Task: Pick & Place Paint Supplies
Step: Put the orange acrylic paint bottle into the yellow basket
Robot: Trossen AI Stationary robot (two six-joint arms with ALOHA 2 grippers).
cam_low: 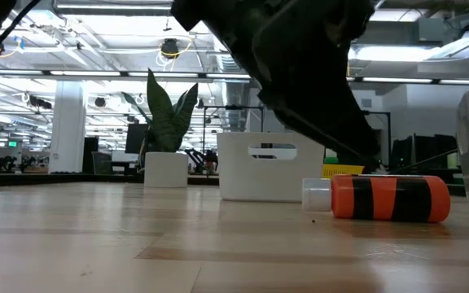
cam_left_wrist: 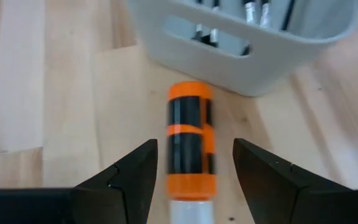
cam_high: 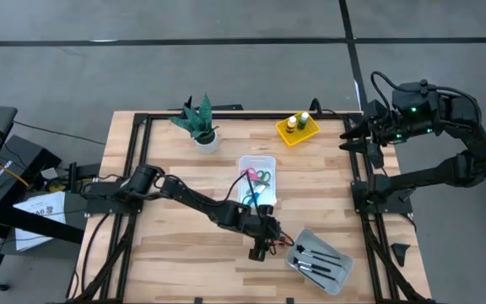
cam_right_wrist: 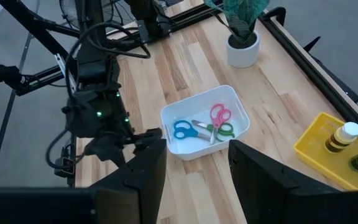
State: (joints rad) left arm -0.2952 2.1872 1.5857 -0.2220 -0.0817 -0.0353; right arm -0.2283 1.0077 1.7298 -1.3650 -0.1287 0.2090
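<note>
The bottom end of the orange paint bottle is close to the grey tray, so my left gripper should pull the bottle clear first, then grip its striped body (cam_left_wrist: 189,118).
An orange paint bottle with black stripes (cam_left_wrist: 189,143) lies on its side on the wood table, its white cap (cam_low: 316,193) toward my left gripper's wrist. My left gripper (cam_left_wrist: 194,146) is low over the bottle near the table's front. It is open, with one finger on either side of the bottle and a gap to each. Just beyond the bottle stands a grey tray (cam_left_wrist: 229,56) with dark-handled brushes in it. My right gripper (cam_high: 357,139) hangs open, high over the table's far right edge, with nothing between its fingers.
A white tray (cam_high: 256,159) at mid-table holds blue, pink and green scissors (cam_right_wrist: 204,129). A yellow tray (cam_high: 298,135) with two small bottles stands at the far right. A potted plant (cam_high: 199,122) stands at the far side, left of centre. A black frame runs round the table.
</note>
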